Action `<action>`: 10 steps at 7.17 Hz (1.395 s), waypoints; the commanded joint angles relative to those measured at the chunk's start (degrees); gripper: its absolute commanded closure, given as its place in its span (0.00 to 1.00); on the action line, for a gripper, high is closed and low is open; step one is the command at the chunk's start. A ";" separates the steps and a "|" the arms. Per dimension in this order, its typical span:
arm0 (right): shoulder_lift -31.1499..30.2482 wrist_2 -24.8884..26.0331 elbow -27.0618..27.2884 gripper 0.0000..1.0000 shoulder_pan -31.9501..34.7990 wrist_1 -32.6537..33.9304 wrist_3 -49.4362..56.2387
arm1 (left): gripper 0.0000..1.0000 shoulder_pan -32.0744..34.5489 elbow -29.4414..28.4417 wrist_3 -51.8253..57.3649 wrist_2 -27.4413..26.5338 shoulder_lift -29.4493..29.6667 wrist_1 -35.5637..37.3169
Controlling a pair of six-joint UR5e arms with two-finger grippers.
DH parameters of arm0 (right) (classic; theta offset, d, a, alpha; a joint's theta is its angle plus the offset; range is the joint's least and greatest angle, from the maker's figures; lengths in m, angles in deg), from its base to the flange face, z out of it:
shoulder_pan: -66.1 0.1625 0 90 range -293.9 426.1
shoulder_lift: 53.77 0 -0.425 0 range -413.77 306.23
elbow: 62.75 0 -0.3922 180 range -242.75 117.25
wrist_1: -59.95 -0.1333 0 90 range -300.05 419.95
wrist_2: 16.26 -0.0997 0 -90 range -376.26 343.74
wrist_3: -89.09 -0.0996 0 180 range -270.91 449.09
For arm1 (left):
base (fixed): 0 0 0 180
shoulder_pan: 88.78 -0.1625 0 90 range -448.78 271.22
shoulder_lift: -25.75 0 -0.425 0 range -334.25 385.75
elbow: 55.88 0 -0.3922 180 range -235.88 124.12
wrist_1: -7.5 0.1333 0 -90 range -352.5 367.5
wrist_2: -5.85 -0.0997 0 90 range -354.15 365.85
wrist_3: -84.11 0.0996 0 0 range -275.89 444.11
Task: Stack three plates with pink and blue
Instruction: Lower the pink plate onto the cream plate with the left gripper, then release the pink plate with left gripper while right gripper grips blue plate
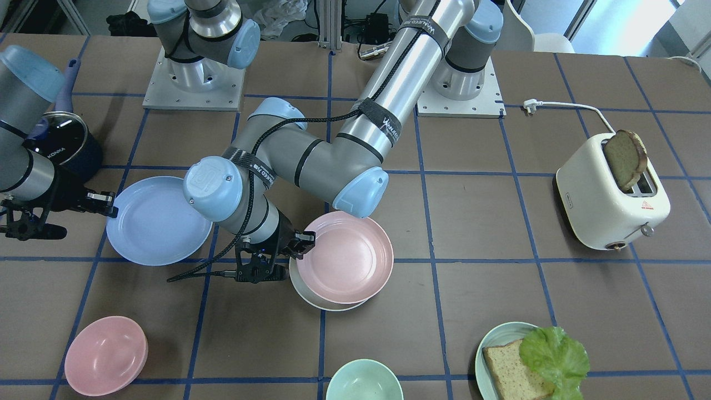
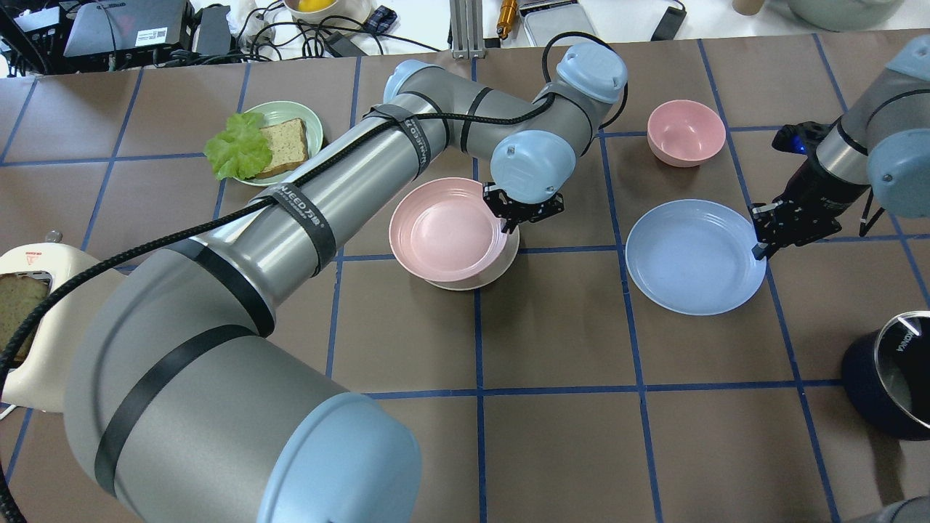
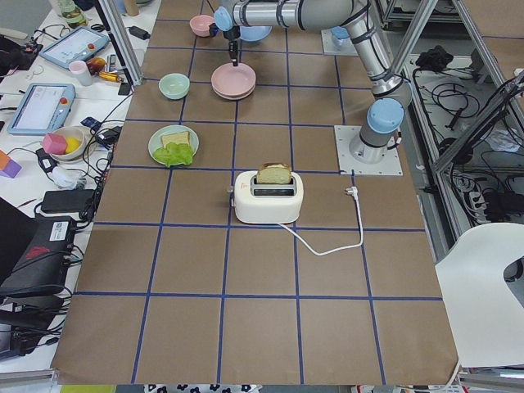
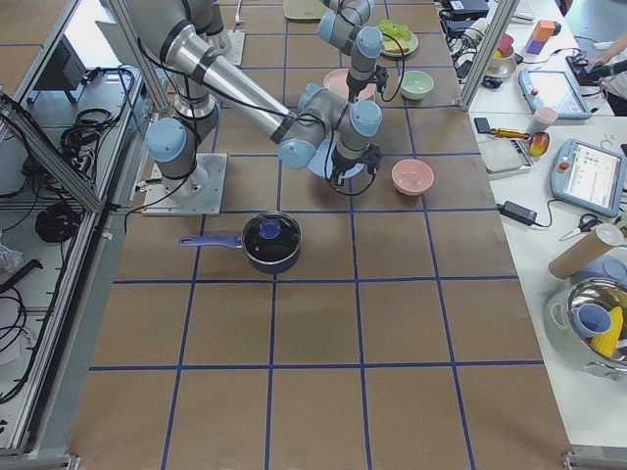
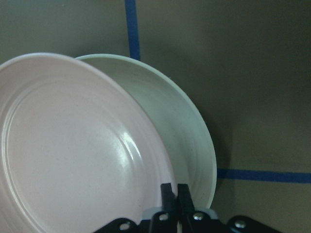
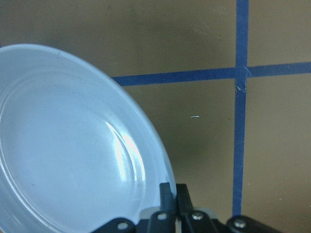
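The pink plate, now tilted on top of the cream-white plate, will be released by my left gripper squarely in the middle of the cream-white plate (image 1: 336,266) (image 5: 121,142).
The pale pink plate (image 2: 443,229) is held just above the cream-white plate (image 2: 501,265) at mid-table. My left gripper (image 2: 511,219) is shut on the pink plate's rim; the left wrist view shows the fingers pinching the pink plate (image 5: 73,155) with the cream plate (image 5: 184,131) beneath it. The periwinkle blue plate (image 2: 690,258) lies apart on my right. My right gripper (image 2: 759,240) is shut on its rim; the right wrist view shows the fingers closed on the blue plate's (image 6: 63,145) edge.
A pink bowl (image 2: 685,132) stands beyond the blue plate. A mint bowl (image 1: 364,380) and a teal plate (image 2: 314,127) with bread and lettuce are at the far side. A toaster (image 1: 605,205) is at my left, a dark pot (image 2: 890,378) at my right.
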 commanded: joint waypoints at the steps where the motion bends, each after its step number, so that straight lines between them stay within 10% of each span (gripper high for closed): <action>1: -0.89 -0.16 -0.22 1.00 0.30 0.12 -0.18 | 1.00 0.95 -0.17 -0.85 0.17 0.72 0.42; 10: 0.34 -0.35 -2.07 1.00 2.85 0.83 -3.61 | 1.00 0.95 -2.01 -0.32 -0.35 2.39 0.60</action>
